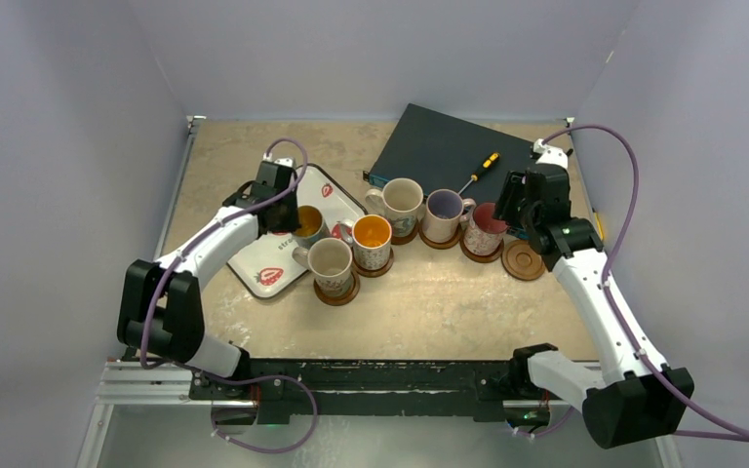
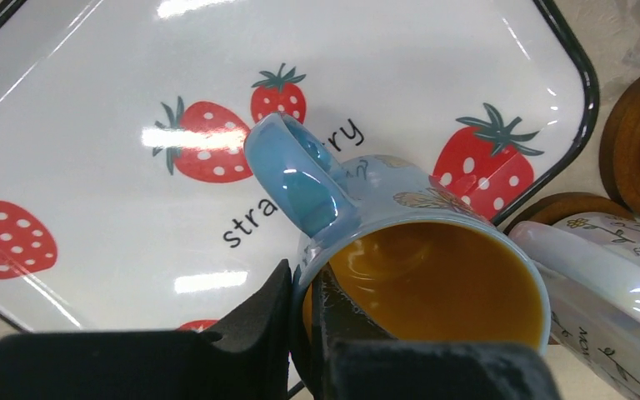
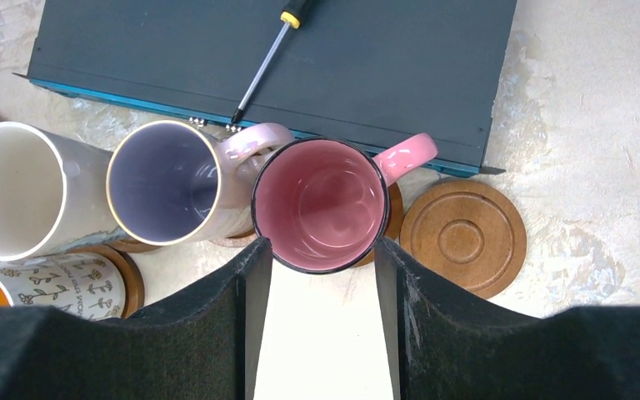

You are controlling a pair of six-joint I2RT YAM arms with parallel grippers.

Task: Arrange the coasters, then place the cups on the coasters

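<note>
The robot's left gripper should set the blue cup down on the bare table [image 1: 413, 310] between the orange-lined cup and the front edge.
My left gripper [image 1: 288, 216] [image 2: 304, 275] is shut on the rim of a blue cup [image 1: 308, 224] [image 2: 400, 275] with an orange inside, one finger inside and one outside. The cup tilts over the strawberry tray [image 1: 263, 268] [image 2: 92, 83]. My right gripper [image 1: 507, 210] [image 3: 323, 250] is open, its tips flanking the near side of the pink cup [image 1: 485, 230] [image 3: 321, 204], which stands on a coaster. Beside it lies a bare coaster [image 1: 524, 260] [image 3: 463, 237]. The purple-lined cup [image 1: 444, 212] [image 3: 165, 182], cream cup [image 1: 402, 201] [image 3: 8, 190], orange-lined cup [image 1: 372, 237] and patterned cup [image 1: 331, 263] stand on coasters.
A dark flat case [image 1: 439, 146] [image 3: 217, 50] lies at the back with a screwdriver [image 1: 481, 171] [image 3: 267, 58] on it. Grey walls close in the table on three sides. Two coaster edges [image 2: 633, 142] show right of the tray.
</note>
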